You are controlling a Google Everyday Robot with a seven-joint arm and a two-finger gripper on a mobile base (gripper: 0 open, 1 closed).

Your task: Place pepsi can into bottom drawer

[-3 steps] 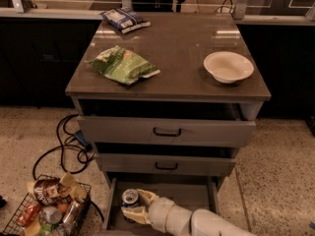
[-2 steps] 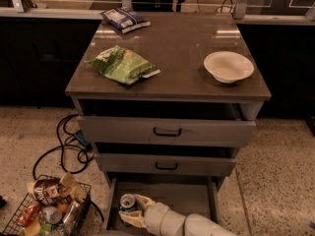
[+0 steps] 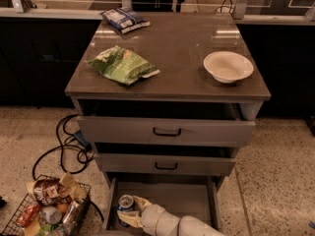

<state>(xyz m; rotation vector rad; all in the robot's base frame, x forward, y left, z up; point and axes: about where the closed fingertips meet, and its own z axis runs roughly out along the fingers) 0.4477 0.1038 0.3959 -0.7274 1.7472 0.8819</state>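
Note:
The pepsi can will be released near the back of the open bottom drawer (image 3: 135, 195), toward the cable side. It is now still held high above the drawer's front.
The pepsi can (image 3: 125, 203), dark blue with a silver top, is held at the left front of the open bottom drawer (image 3: 187, 195). My gripper (image 3: 130, 211) reaches over the drawer from the lower edge of the view on a white arm. Its pale fingers (image 3: 129, 220) sit on either side of the can and are shut on it. I cannot tell whether the can touches the drawer's grey floor.
The two upper drawers (image 3: 166, 131) with black handles are closed above the gripper. On top lie a green snack bag (image 3: 123, 64), a blue-white bag (image 3: 123, 18) and a white bowl (image 3: 228, 66). A wire basket (image 3: 47, 208) and cables (image 3: 66, 146) lie on the floor at left.
My gripper has moved left above the bottom drawer with the can, from the middle-left toward the left front corner.

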